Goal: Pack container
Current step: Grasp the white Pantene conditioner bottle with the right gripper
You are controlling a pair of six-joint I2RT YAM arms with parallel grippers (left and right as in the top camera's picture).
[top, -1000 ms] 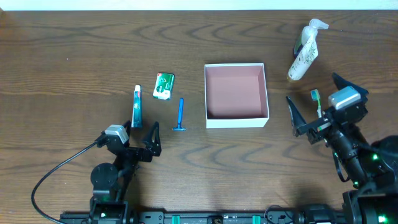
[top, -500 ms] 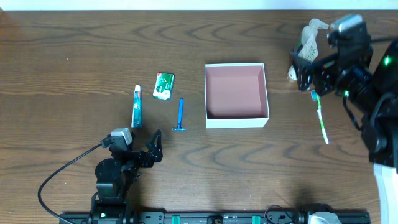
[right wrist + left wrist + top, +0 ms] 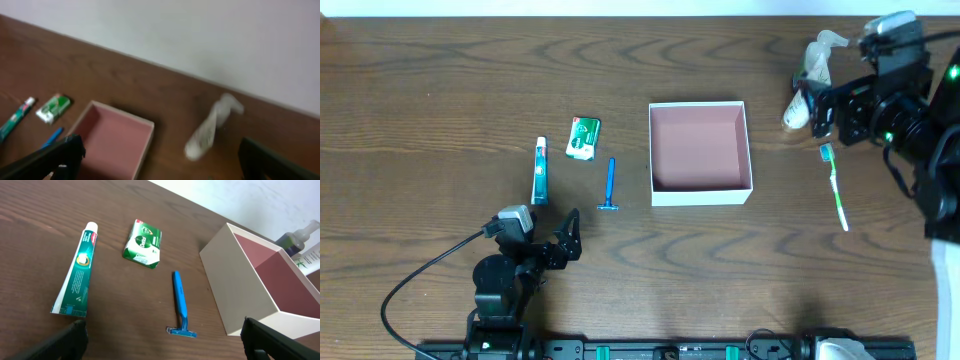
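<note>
The white tube standing against the pump bottle is next, and my right gripper will close on the flat upper end of the white tube (image 3: 805,93) (image 3: 205,133).
The container (image 3: 700,195), a square white box with a pink inside, sits mid-table and holds nothing; it shows in the left wrist view (image 3: 235,280) and the right wrist view (image 3: 145,145). A white lotion bottle (image 3: 812,82) lies at the far right, also in the right wrist view (image 3: 210,127). A green-white toothbrush (image 3: 835,190) lies right of the box. A toothpaste tube (image 3: 539,171), a green packet (image 3: 584,138) and a blue razor (image 3: 610,184) lie left of it. My right gripper (image 3: 825,108) is open and empty, raised by the bottle. My left gripper (image 3: 552,240) is open and empty near the front left.
The table's far edge meets a white wall beyond the bottle. The left arm's black cable (image 3: 415,285) loops over the front left of the table. In the left wrist view the tube (image 3: 75,275), packet (image 3: 144,244) and razor (image 3: 180,302) lie ahead of the fingers.
My right arm swung from the front right toward the far right and now hovers by the lotion bottle. The toothbrush lies uncovered on the table. The left arm shifted slightly.
</note>
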